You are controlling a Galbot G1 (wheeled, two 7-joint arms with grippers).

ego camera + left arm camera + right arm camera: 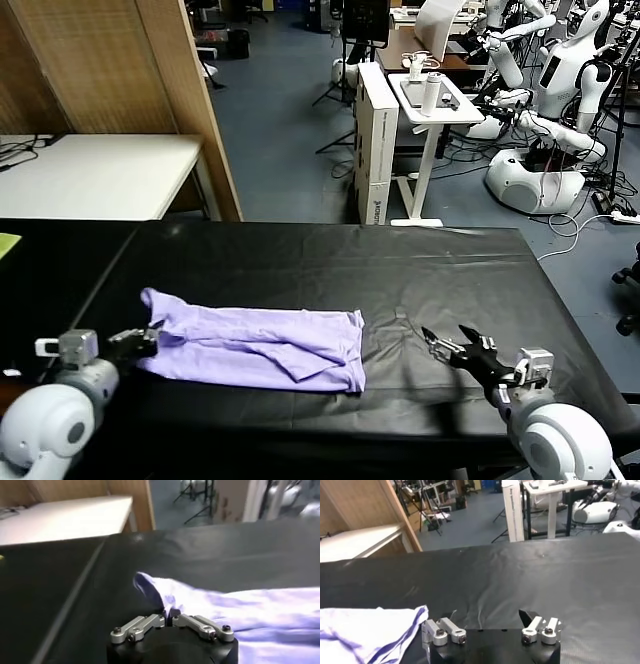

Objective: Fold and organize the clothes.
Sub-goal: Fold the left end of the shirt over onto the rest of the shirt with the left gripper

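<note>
My left gripper should release the pinched end of the T-shirt, now near the table's front edge, on top of the T-shirt's end (347,337) that is nearest to my right gripper.
The clothes (255,345), one light lavender T-shirt, lie folded into a long strip across the left half of the black-covered table (400,270). At the strip's left end, near the front edge, my left gripper (138,342) is shut on the fabric. In the left wrist view the fingertips (167,615) pinch the shirt's edge (240,610), which rises slightly to them. My right gripper (447,345) stands open over bare black cover, a hand's width right of the shirt. The right wrist view shows nothing between its jaws (489,616) and the shirt (365,630) off to one side.
A white table (90,175) and a wooden panel (190,100) stand behind the left side. A white cart (430,110) and other robots (560,90) stand on the blue floor beyond. A yellow-green item (8,243) lies at the far left edge.
</note>
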